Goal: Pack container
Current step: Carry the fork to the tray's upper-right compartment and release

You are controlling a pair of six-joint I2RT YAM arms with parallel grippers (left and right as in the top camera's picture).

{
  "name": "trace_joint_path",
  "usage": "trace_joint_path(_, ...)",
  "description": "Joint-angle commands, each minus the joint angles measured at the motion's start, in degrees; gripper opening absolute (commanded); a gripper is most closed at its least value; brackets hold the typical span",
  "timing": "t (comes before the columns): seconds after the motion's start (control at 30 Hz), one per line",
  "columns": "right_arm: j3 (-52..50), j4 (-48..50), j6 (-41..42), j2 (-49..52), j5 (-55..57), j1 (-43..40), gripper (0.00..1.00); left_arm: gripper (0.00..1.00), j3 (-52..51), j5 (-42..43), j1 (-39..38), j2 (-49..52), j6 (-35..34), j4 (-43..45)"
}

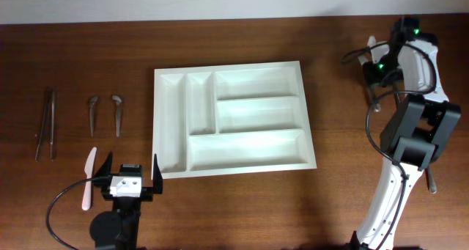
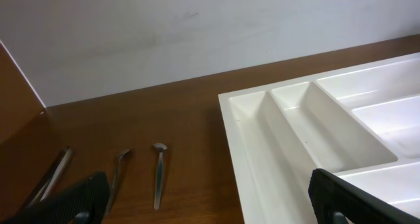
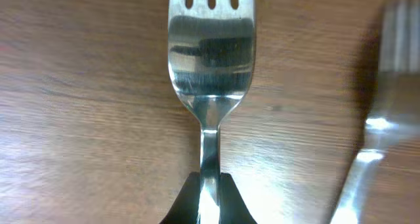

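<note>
Next, my right gripper releases the steel fork in the middle long compartment of the white cutlery tray (image 1: 261, 114).
The container (image 1: 157, 122) is a white cutlery tray with all its compartments empty, lying mid-table; its far left corner (image 2: 244, 159) shows in the left wrist view. My left gripper (image 1: 130, 168) hovers at the tray's front left corner, wide open with nothing between its fingers (image 2: 85, 194). At the far right of the table, my right gripper (image 3: 209, 182) is shut on the neck of a steel fork (image 3: 210, 60) held up above the wood, tines pointing away. In the overhead view the ends of that fork show beyond the right gripper.
Left of the tray lie two spoons (image 1: 93, 112) (image 1: 117, 112), a pair of long steel pieces (image 1: 47, 124) and a white plastic knife (image 1: 88, 178). A second, blurred fork (image 3: 380, 112) lies just right of the held one. Another utensil (image 1: 431, 181) lies by the right arm.
</note>
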Motion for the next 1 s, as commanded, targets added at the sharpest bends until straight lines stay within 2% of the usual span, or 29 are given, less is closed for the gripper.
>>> trace_joint_path(0.0, 7.1, -3.1, -2.4, -0.3, -1.7, 1.6, 0.04, 0.99, -0.3, -0.4, 0.2, -0.4, 0.9, 0.0)
trace_joint_path(0.13, 13.4, -8.0, -3.8, -0.4, -3.8, 5.0, 0.04, 0.99, -0.3, -0.4, 0.2, -0.4, 0.9, 0.0)
trace_joint_path(0.37, 20.1, -14.7, -12.2, -0.9, -8.0, 13.4, 0.05, 0.99, -0.3, -0.4, 0.2, -0.4, 0.9, 0.0)
trace_joint_path(0.6, 21.0, -17.2, -16.0, -1.3, -8.2, 21.4, 0.05, 0.99, -0.3, -0.4, 0.2, -0.4, 0.9, 0.0)
trace_joint_path(0.97, 21.0, -27.0, -26.5, -1.3, -10.8, 30.1, 0.05, 0.99, -0.3, -0.4, 0.2, -0.4, 0.9, 0.0)
